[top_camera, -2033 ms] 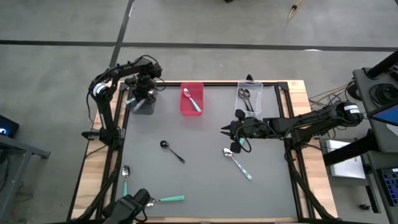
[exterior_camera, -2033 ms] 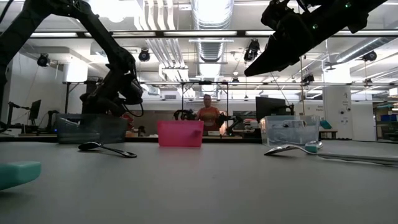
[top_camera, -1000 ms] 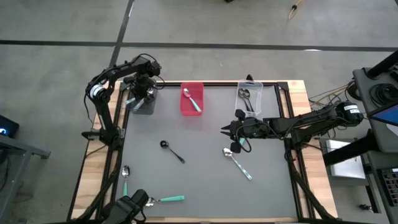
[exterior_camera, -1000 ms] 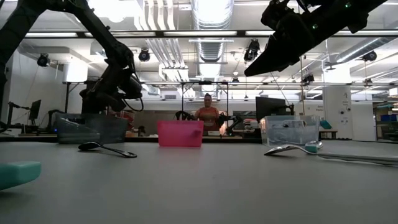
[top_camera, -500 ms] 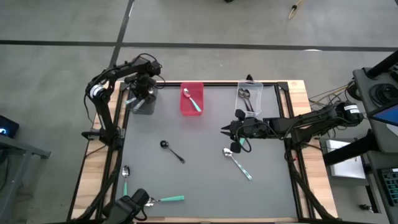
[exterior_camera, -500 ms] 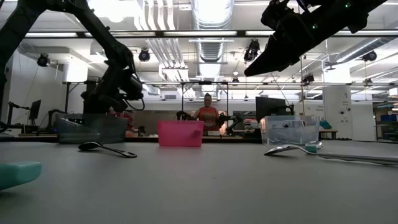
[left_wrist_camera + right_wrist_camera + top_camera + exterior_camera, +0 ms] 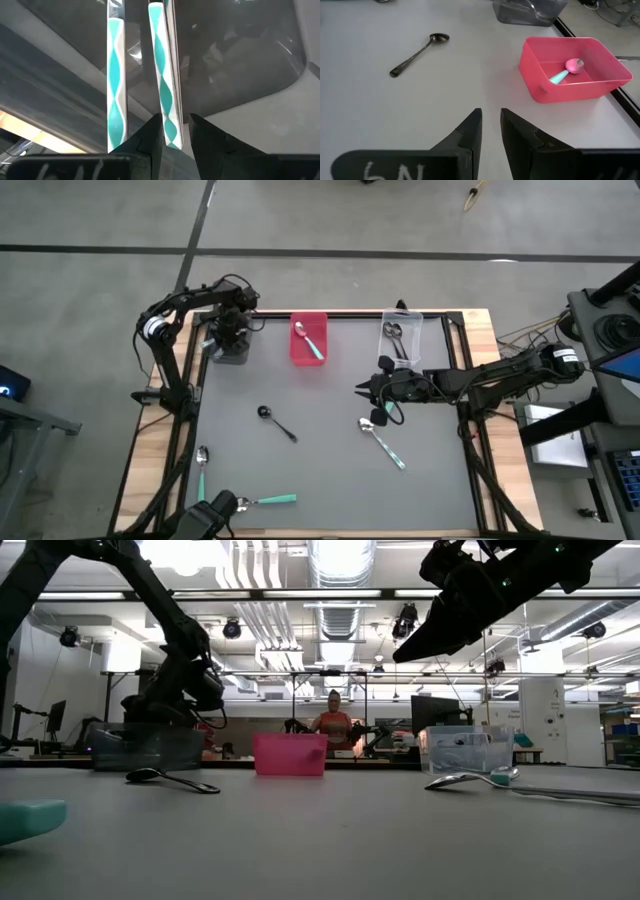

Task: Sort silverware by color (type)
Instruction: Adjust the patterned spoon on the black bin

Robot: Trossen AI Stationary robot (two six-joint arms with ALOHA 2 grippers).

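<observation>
I need to open my left gripper and take the separate patterned spoon (image 7: 116,95) beside the patterned handles, as those handles lie pressed together at that gripper's fingers in the grey bin.
My left gripper (image 7: 232,338) (image 7: 176,137) is down in the grey bin (image 7: 228,356) (image 7: 145,748) at the table's far left, nearly shut at a spoon with a pale teal-patterned handle (image 7: 165,90). A second patterned spoon (image 7: 116,75) lies in that bin beside it. My right gripper (image 7: 360,390) (image 7: 491,131) hovers shut above the table's middle right, touching nothing. On the mat lie a black spoon (image 7: 277,423) (image 7: 417,54), a teal-handled spoon (image 7: 382,442), another teal-handled spoon (image 7: 265,501) and a pale-handled spoon (image 7: 201,465). My left gripper has the free end of the patterned spoon's handle loose at the tips of its two barely parted fingers, coming from above and lying along the spoon. The spoon reaches down from the fingers into the grey bin; whether its bowl end rests on the bin floor is out of frame.
A pink bin (image 7: 308,338) (image 7: 572,67) holds one teal-handled spoon (image 7: 565,70). A clear bin (image 7: 401,335) (image 7: 468,750) at the far right holds dark spoons. A person (image 7: 334,720) stands in the room beyond the table. Open mat lies between the loose spoons.
My left gripper has sunk toward the grey bin, coming down to the patterned spoon in it. The right arm has kept still.
</observation>
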